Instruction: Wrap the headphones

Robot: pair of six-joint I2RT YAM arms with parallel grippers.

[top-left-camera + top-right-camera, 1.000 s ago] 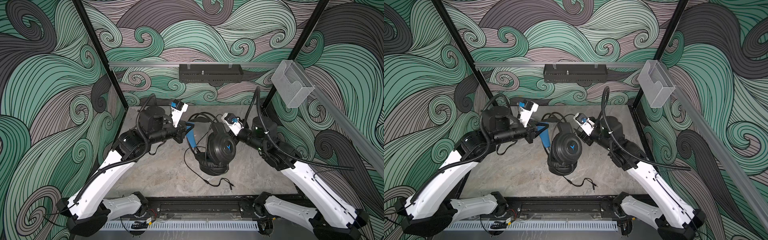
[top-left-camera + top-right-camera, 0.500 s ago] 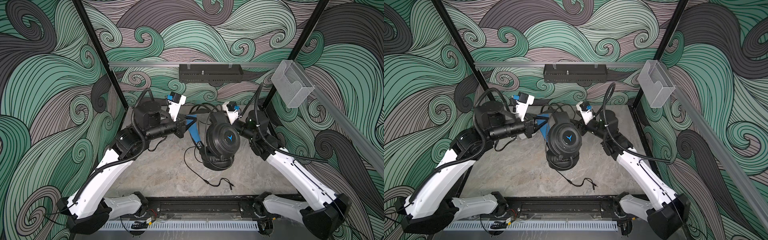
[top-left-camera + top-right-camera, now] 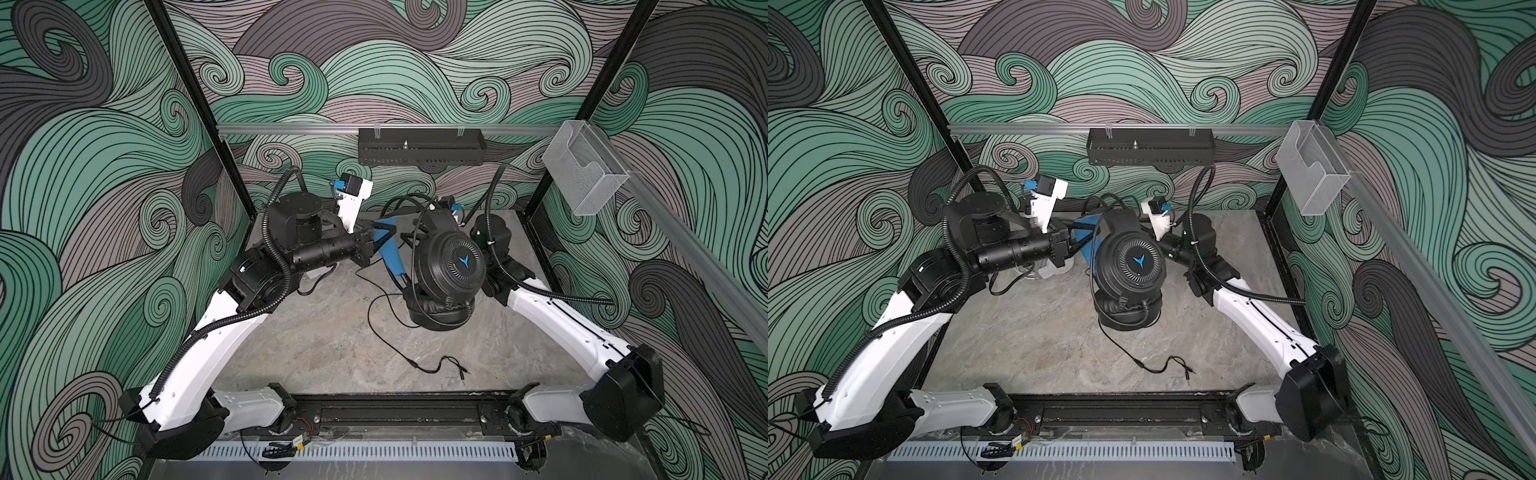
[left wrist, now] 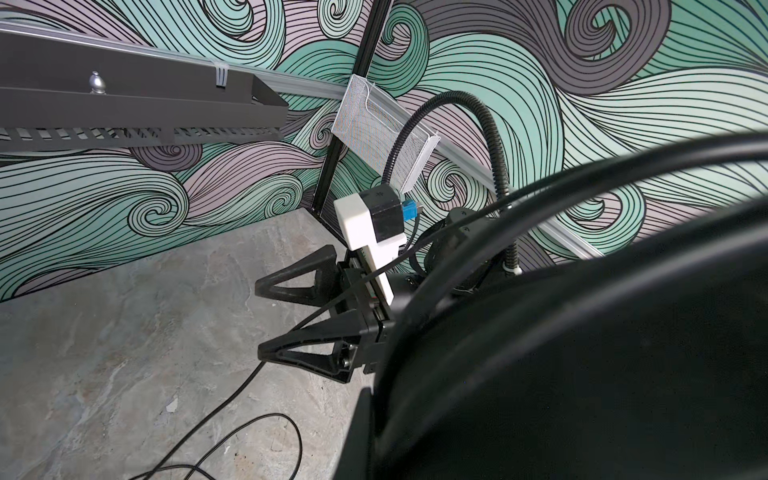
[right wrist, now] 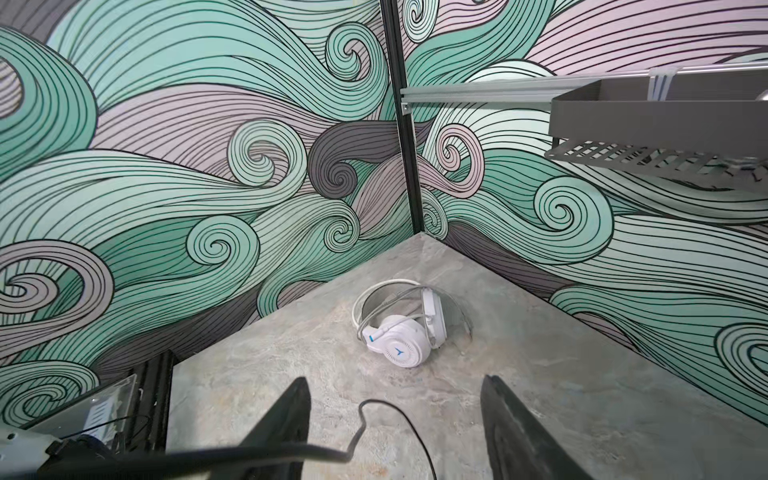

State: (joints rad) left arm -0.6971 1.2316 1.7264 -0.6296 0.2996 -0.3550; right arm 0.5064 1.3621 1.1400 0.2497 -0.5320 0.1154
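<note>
Next, my right gripper grabs the hanging part of the black cable (image 5: 366, 404), where it drops toward the table behind the blue inner band of the headphones.
The black headphones (image 3: 451, 264) hang above the table near the back, one ear cup facing up and the other (image 3: 436, 316) below it. My left gripper (image 3: 380, 245) is shut on their blue inner band (image 3: 392, 259); in the left wrist view the headset (image 4: 582, 353) hides the jaws. Their black cable (image 3: 374, 307) trails down to plugs (image 3: 440, 370) on the table. My right gripper (image 4: 258, 319) stands open behind the headset, and the cable (image 5: 365, 411) crosses in front of its fingers (image 5: 286, 415) ungripped. The white headphones (image 5: 399, 332) lie on the table in the back left corner, mostly under my left arm in a top view (image 3: 1054, 270).
A black slotted shelf (image 3: 419, 145) hangs on the back rail. A silver-grey wire mesh holder (image 3: 584, 174) is fixed to the right rail. The arms' base rail (image 3: 395, 411) runs along the front edge. Patterned walls close in the grey table (image 3: 324, 340) on three sides.
My left gripper has lifted the black headphones straight up. My right gripper has swung from the ear cup's right side to behind the headset and opened wider.
</note>
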